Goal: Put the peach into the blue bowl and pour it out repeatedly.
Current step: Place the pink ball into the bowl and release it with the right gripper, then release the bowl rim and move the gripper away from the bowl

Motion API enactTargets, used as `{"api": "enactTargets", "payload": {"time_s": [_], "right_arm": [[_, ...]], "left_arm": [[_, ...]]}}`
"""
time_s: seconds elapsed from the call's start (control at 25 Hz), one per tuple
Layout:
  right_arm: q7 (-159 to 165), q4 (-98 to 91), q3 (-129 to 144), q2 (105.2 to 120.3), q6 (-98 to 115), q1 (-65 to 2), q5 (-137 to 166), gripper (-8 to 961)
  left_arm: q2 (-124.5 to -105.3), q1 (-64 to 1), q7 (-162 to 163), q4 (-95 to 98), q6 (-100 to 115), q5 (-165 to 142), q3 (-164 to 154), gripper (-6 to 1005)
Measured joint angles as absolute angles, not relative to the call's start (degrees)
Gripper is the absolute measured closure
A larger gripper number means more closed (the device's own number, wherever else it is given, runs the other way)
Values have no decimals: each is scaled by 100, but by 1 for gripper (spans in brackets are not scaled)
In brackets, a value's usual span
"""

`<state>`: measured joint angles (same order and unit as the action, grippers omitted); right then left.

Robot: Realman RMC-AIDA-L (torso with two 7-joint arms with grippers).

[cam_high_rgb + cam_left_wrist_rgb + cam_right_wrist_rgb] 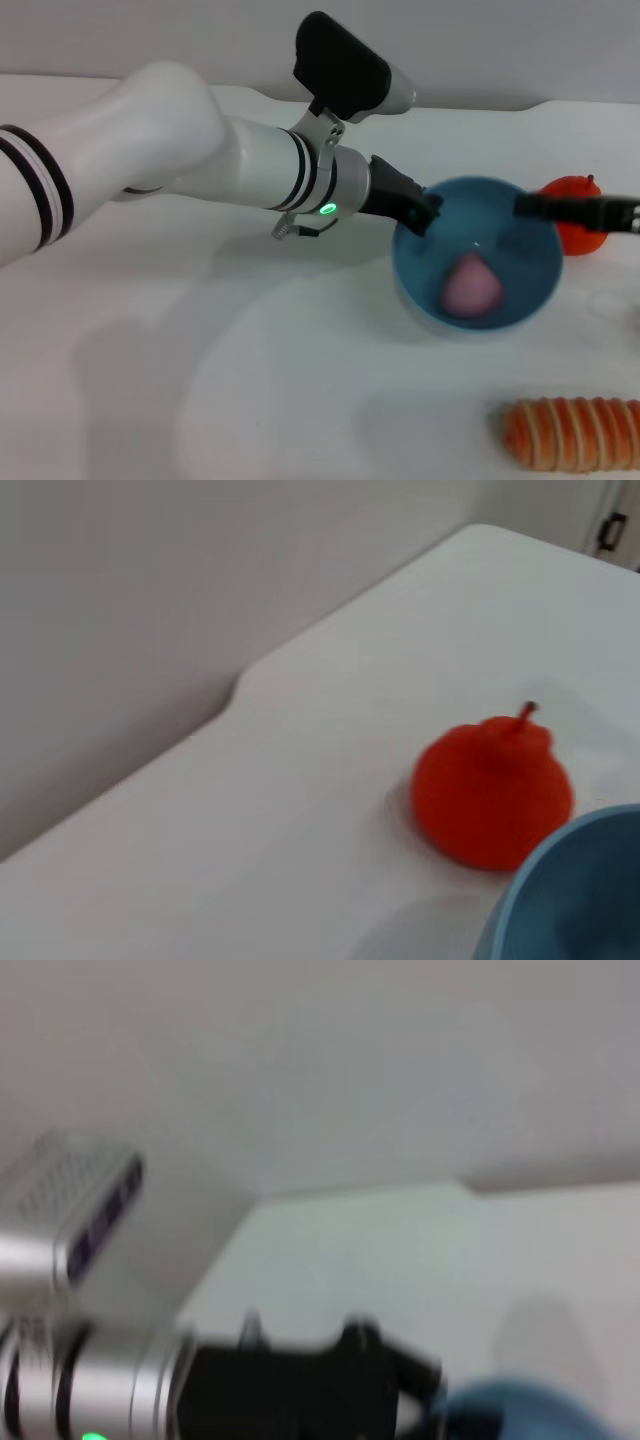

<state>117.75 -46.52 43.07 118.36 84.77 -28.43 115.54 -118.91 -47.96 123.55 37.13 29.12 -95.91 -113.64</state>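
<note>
I need to lower the blue bowl first, then let go of it with my left gripper on the table (492,290) between the orange-red fruit and the bread-like toy. The bowl is still held a little above the white table, so it's too early to let go.
The blue bowl (520,290) is held right of centre a little above the white table, its opening tipped a little toward me. The pink peach (470,285) lies inside it, low against the near wall. My left arm reaches across from the left, and my left gripper (422,212) is shut on the bowl's left rim. My right gripper (530,207) comes in from the right edge as a dark bar just over the bowl's far right rim. The left wrist view shows only a slice of the blue bowl (575,890). In the right wrist view the left gripper (425,1400) meets the blue bowl (520,1415).
An orange-red stemmed fruit (578,222) stands just behind the bowl at the right, also seen as the orange-red fruit (492,792) in the left wrist view. A ridged orange bread-like toy (575,432) lies near the front right edge. The wall runs along the table's far side.
</note>
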Motion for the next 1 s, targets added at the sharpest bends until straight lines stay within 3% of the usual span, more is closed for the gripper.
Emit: {"api": "enactTargets", "payload": {"time_s": [0.28, 1.0], "right_arm": [[11822, -5112, 3607, 11835, 8657, -2470, 11108, 577], [11804, -4997, 3365, 11862, 8764, -2381, 10934, 576]], "left_arm": [[-11909, -4852, 12714, 4057, 3010, -9532, -12192, 1000], [-11909, -4761, 12803, 4131, 2347, -9457, -12648, 1000]]}}
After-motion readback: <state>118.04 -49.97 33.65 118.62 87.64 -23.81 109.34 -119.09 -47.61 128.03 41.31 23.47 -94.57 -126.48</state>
